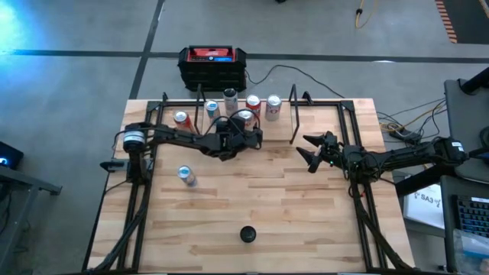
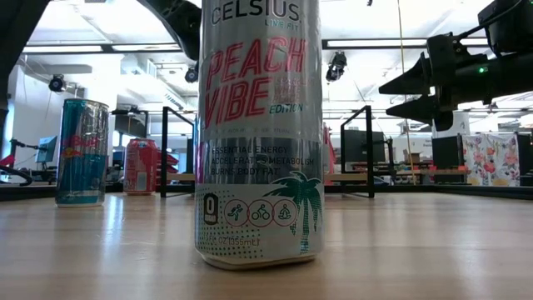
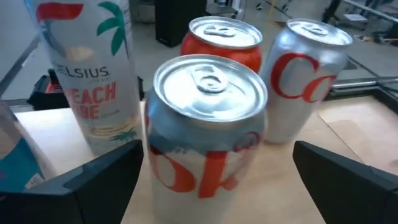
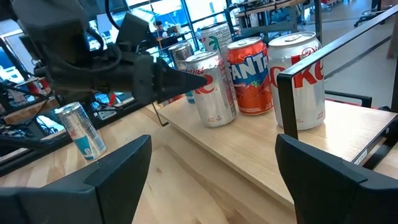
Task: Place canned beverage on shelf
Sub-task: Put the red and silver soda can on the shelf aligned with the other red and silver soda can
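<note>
Next, I grasp the front silver Coke can with my left gripper and move it in front of the other Coke can [image 1: 276, 126], because it stands before the orange can.
The shelf [image 4: 249, 146], a light-wood plank with black rod uprights, stands at the table's far middle. On it stand a tall Celsius can [image 3: 93, 74], an orange can [image 3: 224, 40], a silver Coke can [image 3: 301, 74] and, in front of them, a silver Coke can with red letters [image 3: 208, 124], upright on its base. My left gripper [image 3: 217, 149] is open, one finger on either side of this front can [image 1: 243, 118], with a gap showing at one side. My right gripper [image 1: 309, 153] hovers open to the right of the shelf, with nothing between its fingers.
A red can [image 1: 181, 118] stands on the table left of the shelf and a slim blue can [image 1: 186, 176] nearer the left middle. Another Celsius can [image 2: 258, 133] stands close to the near edge. A black-and-red box [image 1: 212, 65] sits beyond the far edge.
</note>
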You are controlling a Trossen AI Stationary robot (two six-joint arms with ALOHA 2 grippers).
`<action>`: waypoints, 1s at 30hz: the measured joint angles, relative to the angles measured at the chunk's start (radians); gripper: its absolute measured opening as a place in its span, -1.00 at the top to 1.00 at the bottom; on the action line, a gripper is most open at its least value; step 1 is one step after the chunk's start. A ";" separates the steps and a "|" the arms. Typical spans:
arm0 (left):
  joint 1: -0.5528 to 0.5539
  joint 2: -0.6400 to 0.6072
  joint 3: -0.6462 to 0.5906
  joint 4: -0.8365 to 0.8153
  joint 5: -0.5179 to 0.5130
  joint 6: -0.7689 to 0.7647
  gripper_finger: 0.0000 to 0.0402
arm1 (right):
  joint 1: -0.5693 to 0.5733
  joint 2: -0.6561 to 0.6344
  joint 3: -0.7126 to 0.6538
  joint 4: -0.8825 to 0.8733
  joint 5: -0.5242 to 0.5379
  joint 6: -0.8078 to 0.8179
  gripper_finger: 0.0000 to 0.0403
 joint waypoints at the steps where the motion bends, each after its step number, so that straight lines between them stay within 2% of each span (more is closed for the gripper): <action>1: 0.002 0.010 0.000 0.017 -0.005 0.001 -0.99 | 0.000 0.000 0.000 0.000 0.000 0.000 -0.62; 9: 0.014 0.058 0.000 0.081 -0.018 0.005 -0.99 | 0.000 0.000 0.000 -0.008 0.000 0.000 -0.62; 17: 0.014 0.094 0.019 0.116 -0.077 0.030 -0.99 | 0.000 0.000 0.000 -0.018 0.000 0.000 -0.62; 30: 0.014 0.205 0.114 0.114 -0.244 0.056 -0.94 | 0.000 0.000 0.000 -0.022 0.000 0.000 -0.62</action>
